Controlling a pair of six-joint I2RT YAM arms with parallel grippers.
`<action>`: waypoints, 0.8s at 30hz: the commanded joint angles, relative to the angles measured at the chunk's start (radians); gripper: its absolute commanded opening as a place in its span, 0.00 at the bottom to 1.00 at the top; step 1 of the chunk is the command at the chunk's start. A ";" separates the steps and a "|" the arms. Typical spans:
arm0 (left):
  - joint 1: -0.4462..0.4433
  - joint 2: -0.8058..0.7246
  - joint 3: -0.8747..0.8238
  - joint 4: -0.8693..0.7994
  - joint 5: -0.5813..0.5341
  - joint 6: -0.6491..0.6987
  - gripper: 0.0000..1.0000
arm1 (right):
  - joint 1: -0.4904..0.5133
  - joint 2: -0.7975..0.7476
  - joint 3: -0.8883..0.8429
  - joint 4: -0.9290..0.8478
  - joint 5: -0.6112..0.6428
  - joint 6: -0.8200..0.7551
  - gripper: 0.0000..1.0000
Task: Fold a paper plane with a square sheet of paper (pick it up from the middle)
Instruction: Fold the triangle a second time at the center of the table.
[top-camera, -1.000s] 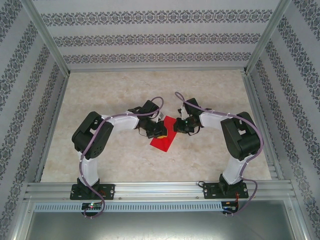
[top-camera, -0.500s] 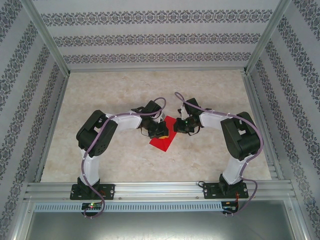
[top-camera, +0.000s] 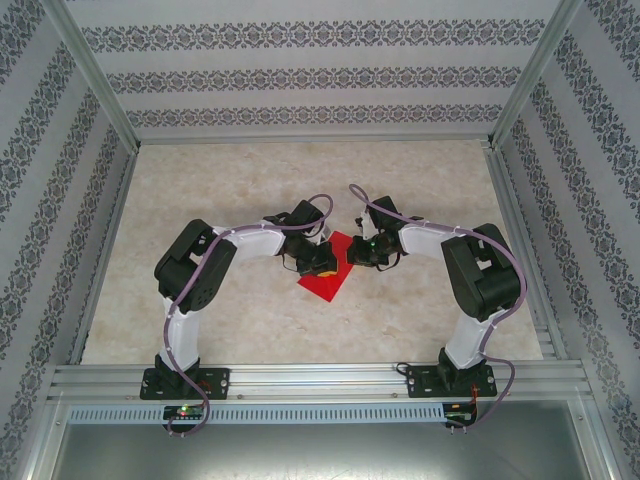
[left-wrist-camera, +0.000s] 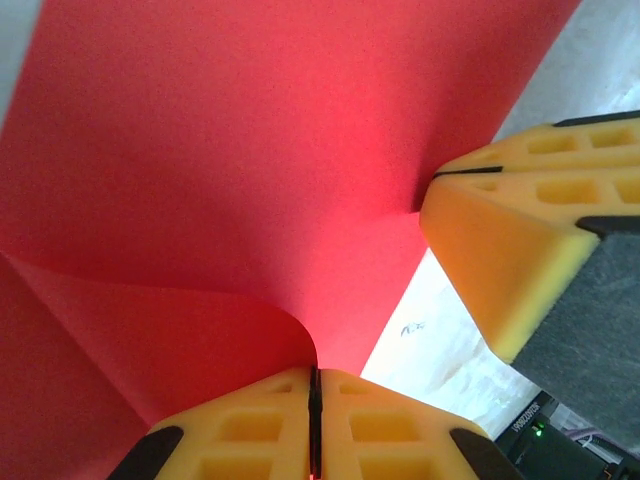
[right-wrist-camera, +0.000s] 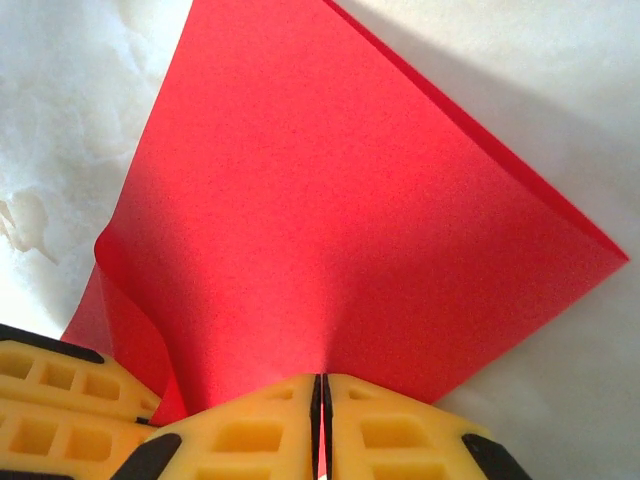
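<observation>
My left gripper should open its fingers, since the sheet bulges in a curl at them, then free the curl and press the sheet's edge down by the sheet's near tip (top-camera: 330, 297).
The square sheet of paper (top-camera: 326, 284) is bright red and lies at the middle of the table, between my two grippers. My left gripper (top-camera: 321, 262) is shut on the sheet's near edge in the left wrist view, its yellow fingers (left-wrist-camera: 250, 430) closed where the sheet (left-wrist-camera: 250, 150) curls up. My right gripper (top-camera: 353, 252) is shut on the sheet's right edge in the left wrist view, its fingers (right-wrist-camera: 400, 430) pressed together. The right gripper's yellow fingers (left-wrist-camera: 500, 240) show at the right of the left wrist view. The sheet's far edge looks doubled over.
The pale marbled table top (top-camera: 220, 200) stretches out on all sides of the paper. Aluminium rails (top-camera: 300, 375) run along the near edge and both sides. Patterned walls (top-camera: 320, 80) enclose the back and sides.
My left arm's elbow has shifted a little to the right. Both grippers stay shut on the red sheet, which has barely moved.
</observation>
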 joint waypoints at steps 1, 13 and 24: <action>-0.011 0.023 0.026 -0.038 -0.035 0.023 0.12 | 0.013 0.010 -0.004 -0.018 0.005 -0.030 0.11; -0.011 0.020 0.030 -0.068 -0.073 0.039 0.12 | 0.013 0.010 -0.003 -0.021 0.005 -0.035 0.12; -0.011 0.038 0.032 -0.061 -0.080 0.045 0.16 | 0.012 0.007 -0.012 -0.015 0.001 -0.036 0.12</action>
